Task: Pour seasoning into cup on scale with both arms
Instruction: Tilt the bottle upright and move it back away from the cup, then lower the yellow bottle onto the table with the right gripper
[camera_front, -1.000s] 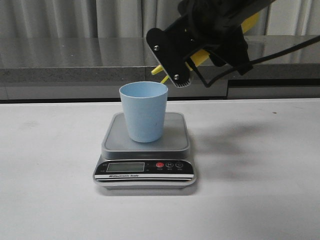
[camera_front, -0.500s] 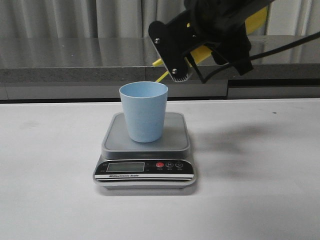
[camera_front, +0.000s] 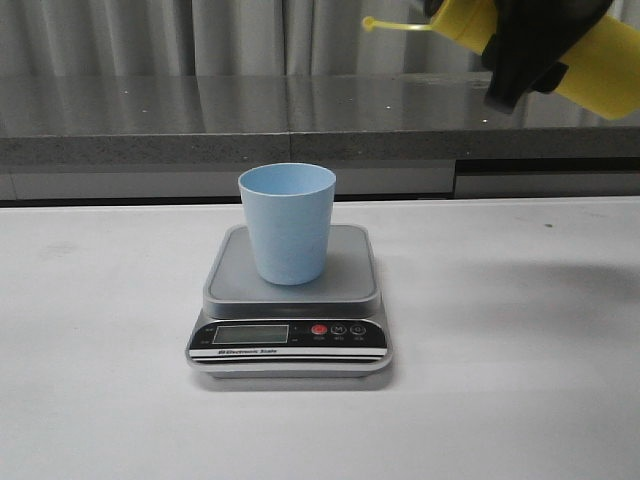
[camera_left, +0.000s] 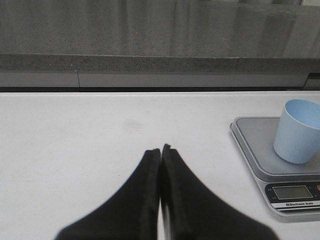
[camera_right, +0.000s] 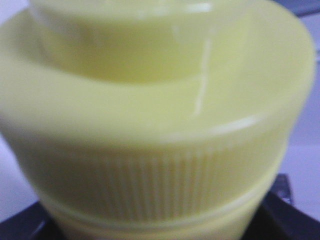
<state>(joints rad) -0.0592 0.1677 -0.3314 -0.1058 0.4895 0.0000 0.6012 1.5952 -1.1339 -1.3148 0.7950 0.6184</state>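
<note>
Next, my right gripper releases the yellow seasoning bottle on the shaded patch of white table (camera_front: 600, 298), well away from the scale.
The pale blue cup (camera_front: 288, 223) stands upright on the silver-grey scale (camera_front: 352, 272) at the table's middle. My right gripper (camera_front: 532, 48) is shut on the yellow seasoning bottle (camera_front: 600, 68), held high at the top right, well above and right of the cup. The bottle lies nearly level, its top end and thin cap strap (camera_front: 385, 24) pointing left. In the right wrist view the bottle's ribbed collar (camera_right: 150, 165) fills the picture. My left gripper (camera_left: 161, 149) is shut and empty over the table, left of the cup (camera_left: 298, 131) and scale (camera_left: 252, 145).
A grey stone ledge (camera_front: 150, 120) runs along the back of the white table (camera_front: 500, 380), with curtains behind it. The scale's black front panel (camera_front: 290, 335) with LCD and red button faces me.
My right gripper has carried the bottle up and to the right, away from above the cup. The bottle's top end now sits higher. Cup, scale and left gripper have not moved.
</note>
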